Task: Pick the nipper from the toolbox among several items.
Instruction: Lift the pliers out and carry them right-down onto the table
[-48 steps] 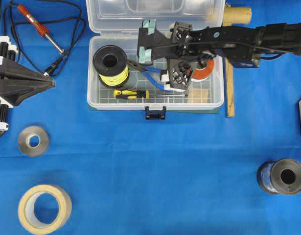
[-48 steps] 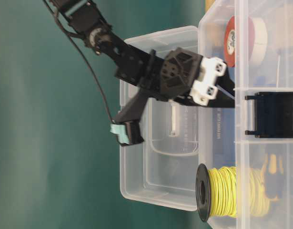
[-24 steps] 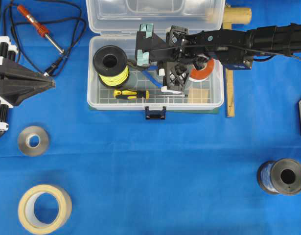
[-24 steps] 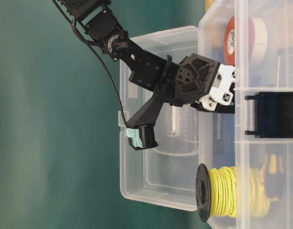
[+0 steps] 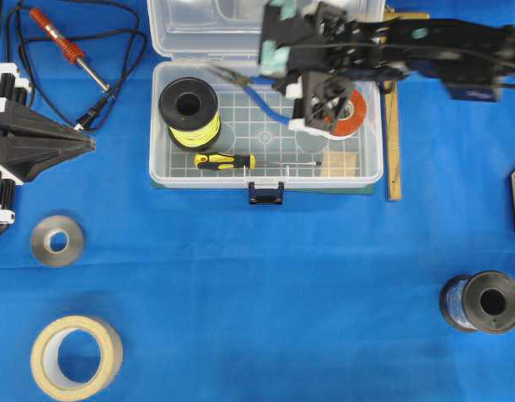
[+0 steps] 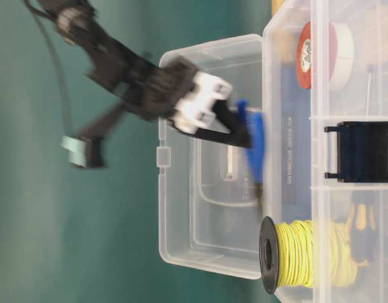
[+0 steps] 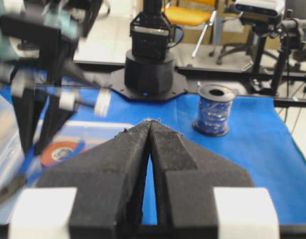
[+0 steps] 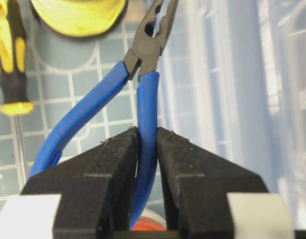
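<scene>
My right gripper has the nipper. It will let go of it on the blue table [image 5: 264, 267] in front of the toolbox's black latch.
The nipper [image 5: 261, 96] has blue handles and thin dark jaws that point left in the overhead view. It hangs above the grid floor of the clear toolbox [image 5: 157, 172]. My right gripper [image 5: 292, 117] is shut on one blue handle. In the right wrist view that handle [image 8: 147, 114] sits pinched between the black fingers [image 8: 118, 159], and the other handle curves off to the left. The table-level view shows the nipper [image 6: 254, 144] raised off the toolbox [image 6: 288, 208]. My left gripper [image 5: 90, 144] rests at the table's left edge, shut and holding nothing [image 7: 151, 122].
Inside the box lie a yellow wire spool [image 5: 188, 107], a yellow-and-black screwdriver [image 5: 225, 161], red tape [image 5: 351, 113] and a wood block [image 5: 341, 163]. Around it are a soldering iron [image 5: 60, 38], a metal ring [image 5: 56, 240], a tape roll [image 5: 75, 356], a blue spool [image 5: 483, 303] and a wooden mallet [image 5: 393, 142].
My right gripper dropped onto the nipper, shut on a blue handle and lifted it up and toward the lid side. The left arm has not moved.
</scene>
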Tool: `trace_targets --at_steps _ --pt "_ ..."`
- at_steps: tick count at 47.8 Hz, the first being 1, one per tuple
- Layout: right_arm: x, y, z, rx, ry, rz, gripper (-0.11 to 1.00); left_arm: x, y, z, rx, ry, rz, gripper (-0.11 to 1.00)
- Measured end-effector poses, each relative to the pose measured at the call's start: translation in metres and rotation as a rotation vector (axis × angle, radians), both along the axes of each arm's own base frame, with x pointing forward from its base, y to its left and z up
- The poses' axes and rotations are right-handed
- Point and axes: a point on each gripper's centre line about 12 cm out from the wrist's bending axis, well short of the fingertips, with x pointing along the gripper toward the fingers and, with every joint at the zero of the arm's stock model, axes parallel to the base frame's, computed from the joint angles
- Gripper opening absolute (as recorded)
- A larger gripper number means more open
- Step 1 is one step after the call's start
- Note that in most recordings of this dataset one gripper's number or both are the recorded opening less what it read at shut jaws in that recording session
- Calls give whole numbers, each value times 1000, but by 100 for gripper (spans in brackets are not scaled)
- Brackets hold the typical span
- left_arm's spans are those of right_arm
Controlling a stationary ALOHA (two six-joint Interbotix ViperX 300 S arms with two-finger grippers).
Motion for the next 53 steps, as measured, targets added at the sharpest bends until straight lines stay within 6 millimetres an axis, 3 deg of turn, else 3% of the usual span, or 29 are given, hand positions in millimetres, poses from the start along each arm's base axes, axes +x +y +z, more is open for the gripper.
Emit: trace_targets --at_steps 7,13,29,35,46,53 --pt "-19 10 26 -12 -56 4 13 0 2 -1 0 3 9 0" --pt "-30 37 40 -17 -101 61 13 0 3 -1 0 3 17 0" --pt "-41 129 36 52 -169 258 13 -1 7 -4 0 12 34 0" --pt "-37 155 24 82 -163 307 13 -1 7 -5 -2 14 35 0" --pt "-21 187 -27 130 -82 347 13 -1 7 -7 -2 21 37 0" --pt "-11 196 -62 163 -22 328 13 -1 7 -9 -4 23 37 0"
